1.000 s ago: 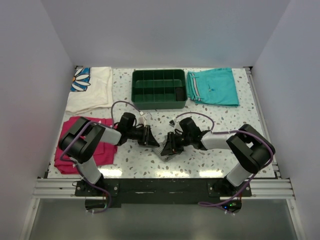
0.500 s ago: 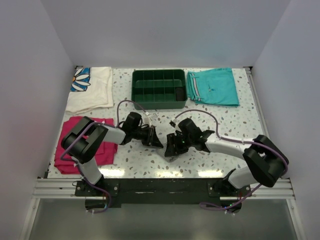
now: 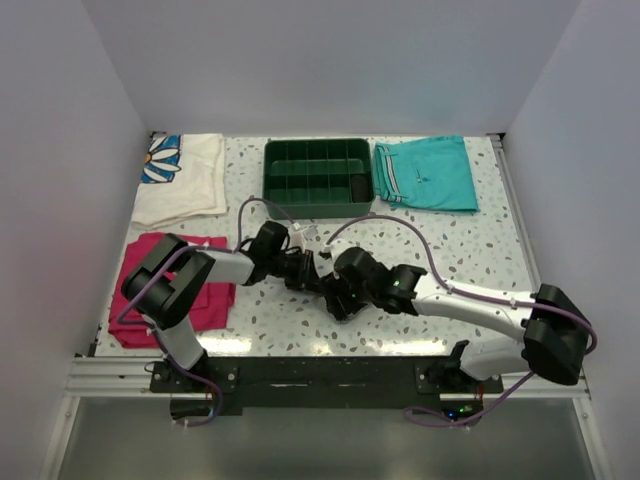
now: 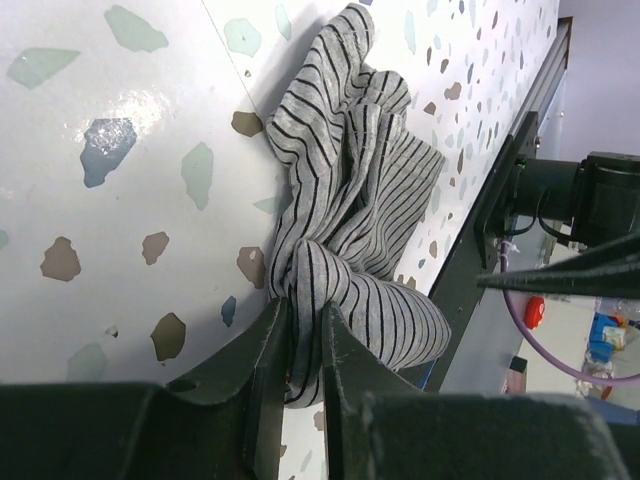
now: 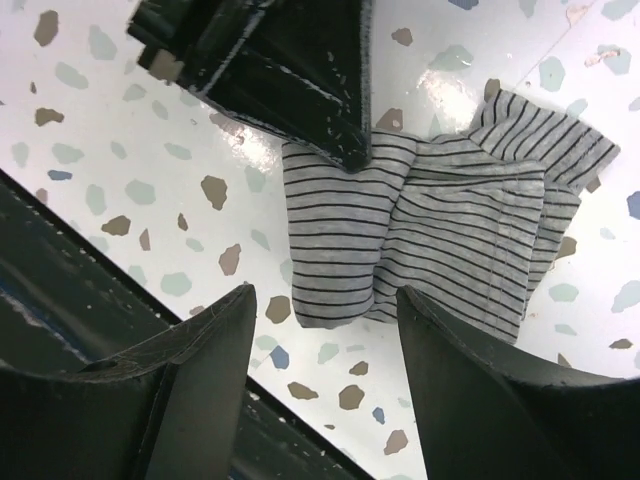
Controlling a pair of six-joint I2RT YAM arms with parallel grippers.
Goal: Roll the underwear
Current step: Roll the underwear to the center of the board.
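The underwear's fold is held by my left gripper only at its far corner, so next my right gripper grabs the underwear's loose near end (image 5: pixel 333 298) before my left gripper backs away.
The underwear (image 4: pixel 350 190) is a crumpled grey-and-white striped bundle lying on the speckled table near its front edge. My left gripper (image 4: pixel 306 315) is shut on one bunched fold of it, with cloth squeezed between the two fingers. In the right wrist view the underwear (image 5: pixel 440 230) lies loosely folded, and the left gripper's dark fingers (image 5: pixel 300 70) pinch its upper left corner. My right gripper (image 5: pixel 325 300) hovers above its lower edge, open, with nothing between the fingers. From above, both grippers meet at the table's front centre, left gripper (image 3: pixel 308 275) and right gripper (image 3: pixel 335 300), and cover the garment.
A green compartment tray (image 3: pixel 318 150) stands at the back centre. Teal shorts (image 3: pixel 425 172) lie to its right. A white cloth with a flower print (image 3: pixel 185 180) is at the back left, and a magenta cloth (image 3: pixel 135 262) at the front left. The black front rail (image 5: pixel 60 320) runs close by.
My right gripper has opened, let go of the underwear and reached further left as the arm stretched out. My left gripper closed a little more on the cloth and shifted slightly right.
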